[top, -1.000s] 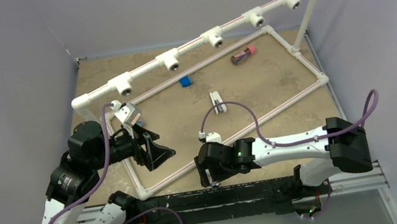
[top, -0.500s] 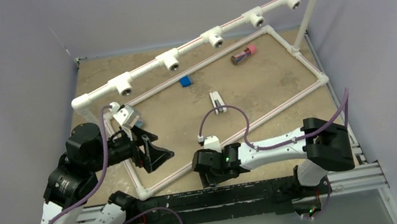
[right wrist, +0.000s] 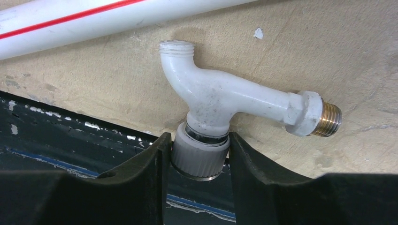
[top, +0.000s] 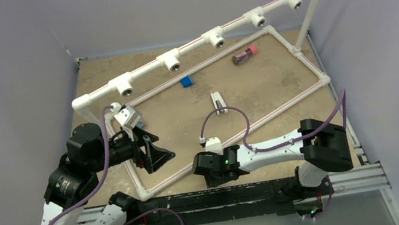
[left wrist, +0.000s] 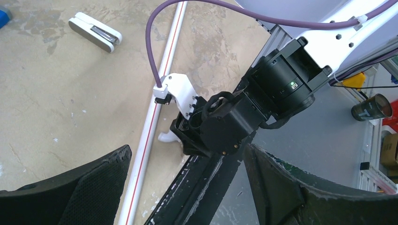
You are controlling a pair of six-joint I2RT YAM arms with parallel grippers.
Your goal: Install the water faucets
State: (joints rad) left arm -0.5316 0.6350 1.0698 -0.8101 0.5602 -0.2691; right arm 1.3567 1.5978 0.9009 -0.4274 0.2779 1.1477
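Note:
Next, I release the white faucet from my right gripper between my left gripper's fingers, above the tan table's near edge (top: 192,186).
A white water faucet (right wrist: 220,101) lies on the tan table at its near edge, brass threaded end pointing right and spout toward the white base pipe (right wrist: 94,21). My right gripper (right wrist: 199,140) is shut on its grey ribbed knob (right wrist: 199,159), one finger on each side. In the top view the right gripper (top: 212,178) is low at the table's front edge and hides the faucet. The left wrist view shows only the spout tip (left wrist: 168,137) by the right gripper. My left gripper (top: 155,153) is open and empty, held above the frame's front left part.
A white pipe frame (top: 237,134) lies on the table; its raised rail carries several T-fittings (top: 174,62) with empty sockets. Inside it lie a blue block (top: 185,81), a brown-and-pink cylinder (top: 244,54) and a flat white-and-black piece (top: 218,102). The black table rail (top: 246,192) runs along the front.
My right arm has moved down, bringing its gripper lower at the front edge. The left arm has shifted only slightly.

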